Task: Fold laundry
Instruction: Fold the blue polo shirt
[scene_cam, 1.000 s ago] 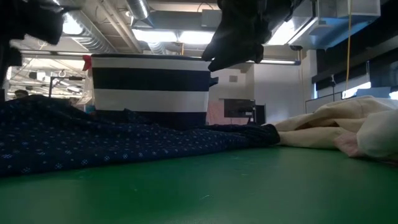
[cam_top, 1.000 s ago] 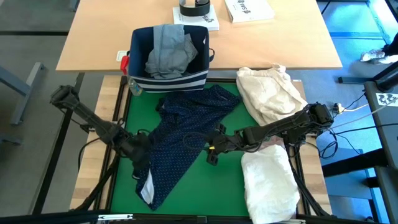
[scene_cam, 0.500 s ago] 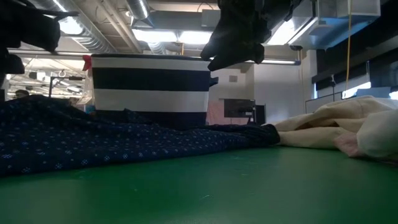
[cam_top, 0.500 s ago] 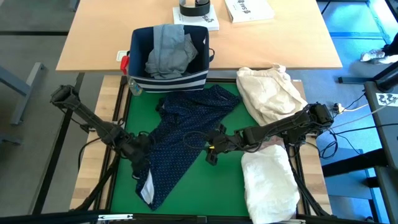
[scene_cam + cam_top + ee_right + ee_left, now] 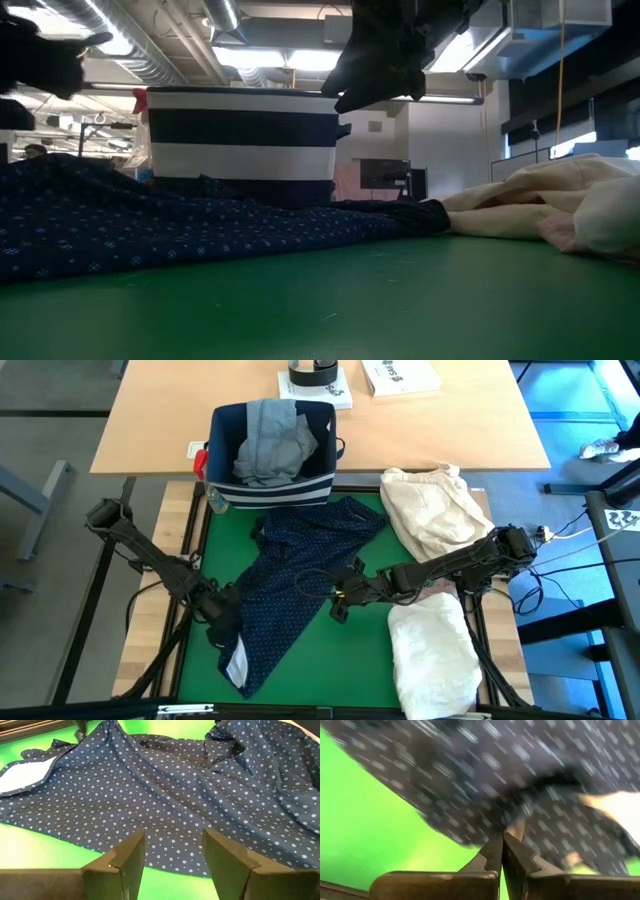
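Next, my left gripper takes that corner [image 5: 44,753] and pulls it straight, since it is still empty and the shirt's corner by the pale inside of the hem lies crumpled.
The navy white-dotted shirt [image 5: 300,575] lies spread aslant on the green mat [image 5: 360,660], the pale inside of its hem [image 5: 236,668] toward the near edge. My left gripper [image 5: 226,626] is above the shirt's left edge, shut. My right gripper [image 5: 340,606] hangs open above the shirt's right edge, touching nothing; its wrist view shows the dotted cloth [image 5: 165,795] beyond the gripper [image 5: 175,857]. A white shirt [image 5: 432,655] lies bunched at the near right with a bit of pale pink top [image 5: 437,596] beside it. Grey jeans [image 5: 270,440] sit in the bin. My left gripper has its two fingertips [image 5: 495,851] shut. It comes slanting down from the table's left. The dotted cloth shows beyond the fingertips, but the left wrist view is blurred, so the number of layers between them, if any, cannot be told. Away from the fingertips the shirt lies slack on the mat.
The navy white-striped bin [image 5: 270,485] stands at the mat's far edge. A cream-beige cloth bundle [image 5: 432,508] lies at the far right. Books and a tape roll [image 5: 314,372] rest on the wooden table behind. Bare mat shows at the near middle [image 5: 400,300].
My left gripper, shut, has gone slightly toward the table's near edge. My right gripper has kept still and open.
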